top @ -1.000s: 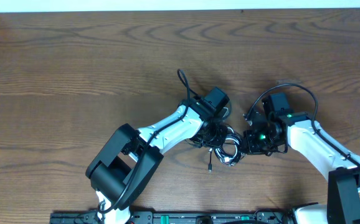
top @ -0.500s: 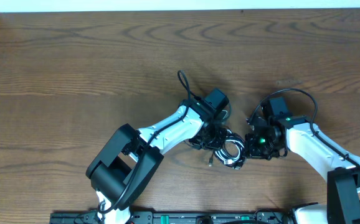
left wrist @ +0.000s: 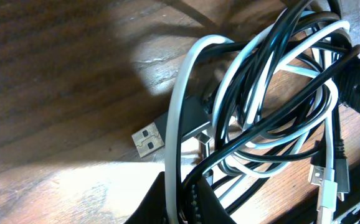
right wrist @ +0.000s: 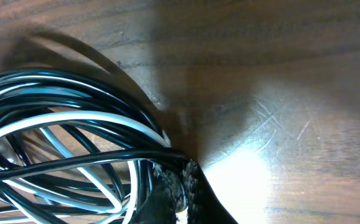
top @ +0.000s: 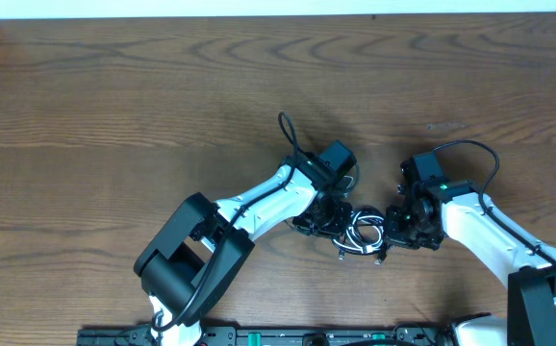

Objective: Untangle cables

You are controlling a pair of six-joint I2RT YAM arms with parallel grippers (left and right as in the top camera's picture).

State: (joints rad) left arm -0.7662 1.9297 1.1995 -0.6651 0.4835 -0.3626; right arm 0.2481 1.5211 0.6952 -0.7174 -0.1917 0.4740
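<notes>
I will open my left gripper and take the thicker heap of loops (left wrist: 245, 102), since it holds just the white loop and a piece of black cable at the edge of the bundle.
A tangled bundle of black and white cables (top: 360, 234) lies on the wooden table between my two arms. My left gripper (top: 328, 219) is shut on a white cable and black strands at the bundle's left side (left wrist: 181, 199). A silver USB plug (left wrist: 147, 138) sticks out beside it. My right gripper (top: 390, 227) is shut on black cable strands at the bundle's right side (right wrist: 179, 180). The loops (right wrist: 61, 143) fan out to the left in the right wrist view. Another plug end (top: 343, 254) points toward the front edge.
The brown wooden table (top: 114, 106) spreads around the arms. The arms' base rail (top: 288, 336) runs along the front edge. A black loop of the left arm's own wiring (top: 285, 130) rises behind its wrist.
The right gripper has moved right and toward the front, dragging the bundle with it. The bundle has stretched out sideways between the two grippers. The left gripper has shifted slightly the same way.
</notes>
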